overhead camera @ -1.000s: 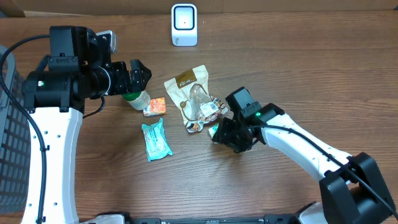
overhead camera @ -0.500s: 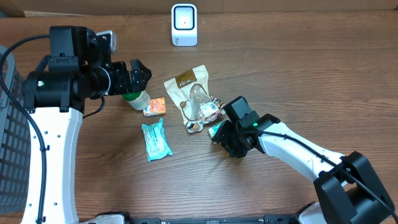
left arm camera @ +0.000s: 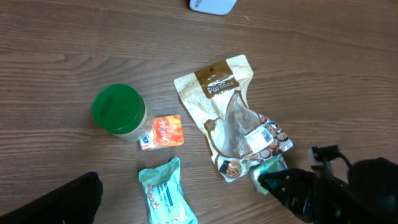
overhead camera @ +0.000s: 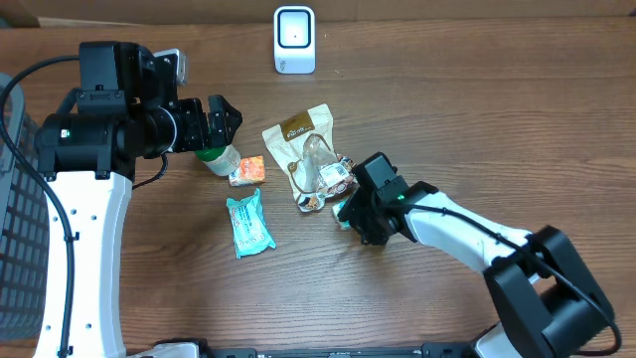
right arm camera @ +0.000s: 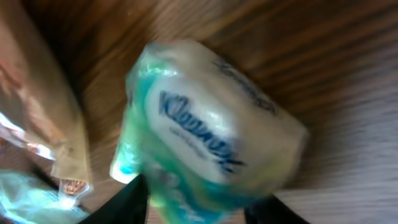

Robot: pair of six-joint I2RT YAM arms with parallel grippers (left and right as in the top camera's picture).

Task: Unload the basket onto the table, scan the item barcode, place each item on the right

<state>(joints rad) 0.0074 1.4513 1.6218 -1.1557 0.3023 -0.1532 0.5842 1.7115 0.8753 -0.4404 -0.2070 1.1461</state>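
The tissue pack sits at a slant between the fingers of the robot's right gripper, so next the gripper opens, backs off and pinches the pack's near end (right arm camera: pixel 193 206) before lifting it.
A small green-and-white Kleenex tissue pack (right arm camera: pixel 205 137) fills the right wrist view, blurred, wedged between my right gripper's two dark fingers (right arm camera: pixel 127 202). From overhead, the right gripper (overhead camera: pixel 348 211) is low on the table beside the brown pouch (overhead camera: pixel 308 149), shut on the tissue pack (overhead camera: pixel 341 210), which mostly hides under it. The white barcode scanner (overhead camera: pixel 294 40) stands at the table's far edge. My left gripper (overhead camera: pixel 224 121) hangs open over the green-lidded jar (overhead camera: pixel 217 157), holding nothing.
An orange packet (overhead camera: pixel 247 170) lies next to the jar, and a teal wipes pack (overhead camera: pixel 248 225) lies nearer the front. The pouch has a crinkled clear window with a barcode label (overhead camera: pixel 333 177). A dark mesh basket (overhead camera: pixel 15 199) is at the left edge.
The right arm slid a little left toward the pouch and its jaws narrowed onto the tissue pack. The left arm has not moved.
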